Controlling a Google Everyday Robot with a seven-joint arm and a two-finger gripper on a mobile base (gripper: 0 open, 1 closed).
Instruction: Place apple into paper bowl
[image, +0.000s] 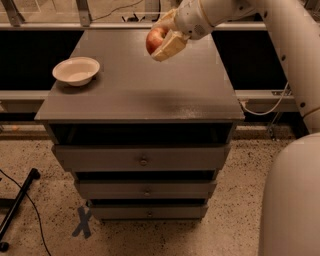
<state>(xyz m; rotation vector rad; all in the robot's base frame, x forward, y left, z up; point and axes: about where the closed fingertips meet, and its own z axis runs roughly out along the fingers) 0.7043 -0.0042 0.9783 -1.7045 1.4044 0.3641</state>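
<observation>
My gripper is going to release the red apple inside the cream paper bowl (66, 59), near the bowl's back rim. The apple is still in the air above the cabinet top.
My gripper (161, 40) is shut on the red apple (154, 39) and holds it in the air above the back middle of the grey cabinet top (140, 95). The paper bowl (76, 70), cream and shallow, sits upright and empty near the top's left edge, well to the left of and below the apple. My white arm reaches in from the upper right.
The cabinet has several drawers (143, 159) below its top. A black stand leg and cable (17, 200) lie on the speckled floor at the lower left. A rail and white cable (270, 102) run behind the cabinet at the right.
</observation>
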